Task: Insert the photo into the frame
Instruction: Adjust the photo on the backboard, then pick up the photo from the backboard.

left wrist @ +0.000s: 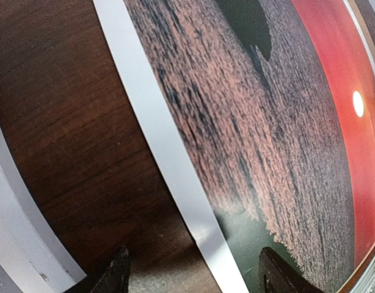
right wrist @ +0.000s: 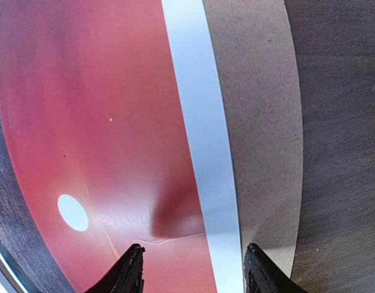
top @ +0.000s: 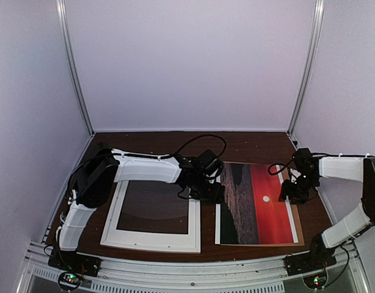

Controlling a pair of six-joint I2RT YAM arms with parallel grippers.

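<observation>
The photo barely overhangs the brown backing board, so I need to slide it frameward before my left gripper pinches its white border (top: pixel 218 215).
The photo (top: pixel 254 204), a red sunset with a small white sun over dark water, lies flat face up on the right half of the table. The white frame (top: pixel 151 243) lies flat to its left, with bare table showing through it. My left gripper (top: pixel 215 192) hangs low over the photo's left edge. In the left wrist view it is open (left wrist: pixel 196 271), its fingers (left wrist: pixel 117 274) straddling the photo's white border (left wrist: pixel 169 159). My right gripper (top: pixel 292 194) is at the photo's right edge, open (right wrist: pixel 196 268) astride that border (right wrist: pixel 203 122). A faint crease crosses the photo (right wrist: pixel 102 110) near it.
A brown backing board (right wrist: pixel 261 122) lies under the photo and sticks out along its right side (top: pixel 297 220). A rail of the frame (left wrist: pixel 16 232) shows at the lower left of the left wrist view. White walls enclose the dark wooden table (top: pixel 248 146).
</observation>
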